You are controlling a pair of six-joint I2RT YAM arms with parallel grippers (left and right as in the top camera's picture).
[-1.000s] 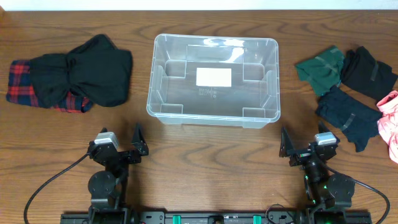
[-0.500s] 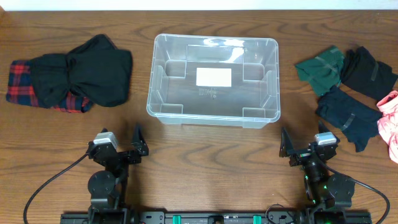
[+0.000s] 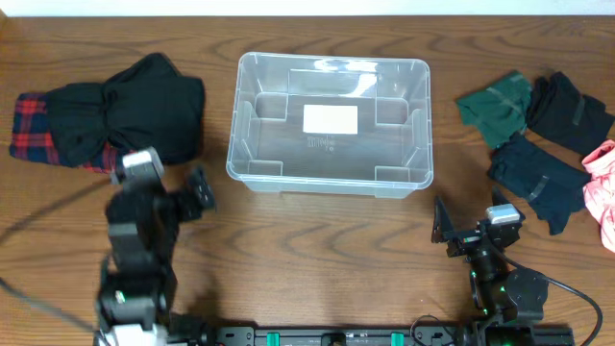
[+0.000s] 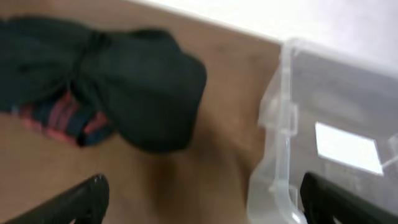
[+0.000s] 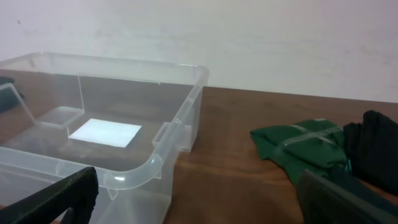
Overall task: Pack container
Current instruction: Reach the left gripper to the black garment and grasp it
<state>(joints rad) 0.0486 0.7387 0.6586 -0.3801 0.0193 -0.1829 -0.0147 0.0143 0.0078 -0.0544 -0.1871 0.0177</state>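
My left gripper will go next to the near part of the black garment's wide end (image 3: 161,133) (image 4: 146,118), the end that faces the clear plastic container, and close there.
The clear plastic container (image 3: 279,144) stands empty in the middle of the table, with a white label (image 3: 330,118) on its bottom. My left gripper (image 3: 165,192) is raised, open and empty, just left of the container's near left corner. In the left wrist view (image 4: 205,211) its jaws stand wide apart, with the container's corner (image 4: 277,155) on the right. My right gripper (image 3: 473,231) is open and empty near the front edge, right of the container. The right wrist view (image 5: 205,208) shows the container's rim (image 5: 155,155) to its left.
A black garment over red plaid cloth (image 3: 115,120) lies at the left and shows in the left wrist view (image 4: 124,93). At the right lie green (image 3: 495,106), black (image 3: 569,111), dark navy (image 3: 538,178) and pink (image 3: 603,178) garments. The green one shows in the right wrist view (image 5: 298,146).
My left arm has risen and moved away from the front edge toward the black garment and the container's left side. The right arm has not moved.
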